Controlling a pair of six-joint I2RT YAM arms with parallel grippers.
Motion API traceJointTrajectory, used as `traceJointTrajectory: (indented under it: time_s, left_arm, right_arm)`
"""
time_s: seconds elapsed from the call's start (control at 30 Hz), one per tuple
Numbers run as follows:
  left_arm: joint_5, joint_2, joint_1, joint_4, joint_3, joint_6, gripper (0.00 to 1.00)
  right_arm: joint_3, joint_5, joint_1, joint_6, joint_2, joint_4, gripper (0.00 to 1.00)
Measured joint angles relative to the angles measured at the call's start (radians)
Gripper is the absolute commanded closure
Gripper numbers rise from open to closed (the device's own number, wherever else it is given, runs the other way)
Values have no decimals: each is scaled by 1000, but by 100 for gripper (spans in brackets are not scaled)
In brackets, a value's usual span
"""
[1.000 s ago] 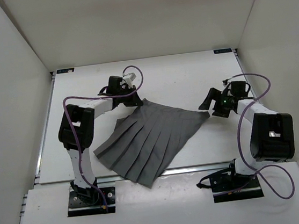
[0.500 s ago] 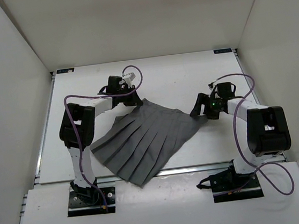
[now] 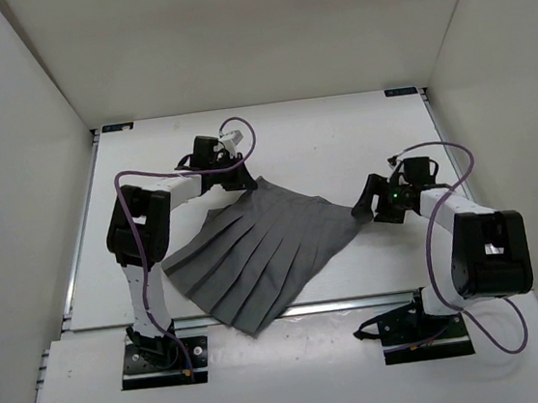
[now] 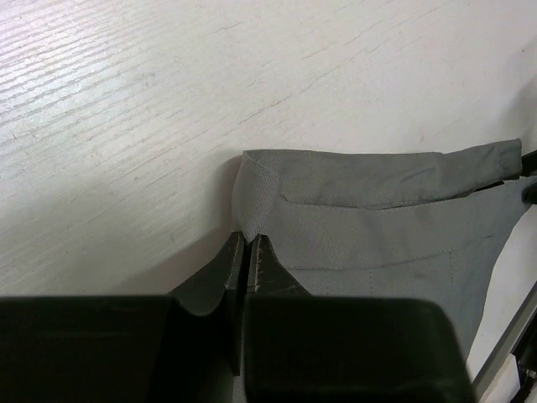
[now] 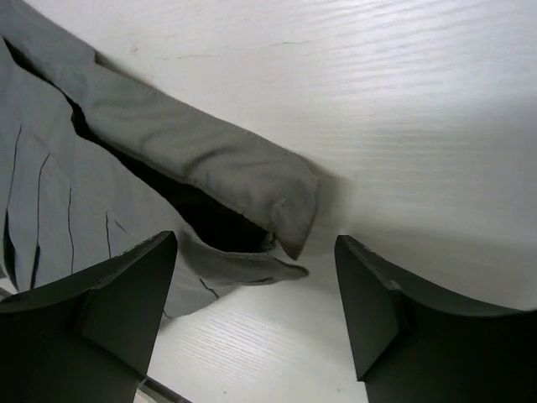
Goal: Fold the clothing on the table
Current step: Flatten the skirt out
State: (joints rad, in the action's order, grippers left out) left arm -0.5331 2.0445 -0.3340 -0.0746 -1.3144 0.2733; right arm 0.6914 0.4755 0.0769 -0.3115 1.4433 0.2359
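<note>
My left gripper will let go of the clothing's waistband corner on the table, at the top of the clothing's outermost pleat (image 3: 230, 206).
The clothing (image 3: 265, 251), a dark grey pleated skirt, lies fanned out on the white table (image 3: 339, 135), hem toward the near edge. My left gripper (image 3: 246, 183) is at the far left corner of its waistband. In the left wrist view that gripper (image 4: 247, 239) is shut, pinching a fold of the clothing (image 4: 377, 218). My right gripper (image 3: 362, 205) sits at the waistband's right corner. In the right wrist view this gripper (image 5: 254, 243) is open, its fingers (image 5: 126, 294) on either side of the gaping corner of the clothing (image 5: 193, 159) without touching it.
White walls enclose the table on three sides. A metal rail (image 3: 78, 233) runs along its left edge, another along the near edge (image 3: 358, 300). Purple cables loop over both arms.
The skirt has slid a little to the left and its right corner has drawn in. My right gripper followed that corner and its jaws narrowed slightly. The left gripper stayed shut on the fabric.
</note>
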Motion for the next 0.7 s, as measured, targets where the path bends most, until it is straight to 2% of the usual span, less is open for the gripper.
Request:
traceJointTrajectory:
  time_s: [0.13,0.17,0.27,0.3,0.37,0.53,0.6,0.7]
  left_arm:
    - [-3,8,0,0,-4,0,100]
    - [-3,10,0,-1,-5,0,100]
    - [-5,11,3,-5,-7,-1,100]
    - [-6,11,5,-5,-10,0,100]
    - [-11,11,6,-9,-17,2,100]
    - [-17,11,6,-48,-67,1,100]
    - [-16,13,6,-79,-122,-2,100]
    - [-12,32,11,-133,-277,-4,100]
  right_arm:
    - [1,0,-53,4,27,-21,42]
    - [1,1,-62,2,40,-26,48]
    - [13,-1,-70,6,68,-38,74]
    - [16,-7,-70,8,77,-39,89]
    - [24,-21,-70,6,88,-34,99]
    - [128,-63,-70,28,111,19,100]
    - [230,-76,-69,44,140,43,100]
    - [496,-80,-68,76,224,101,100]
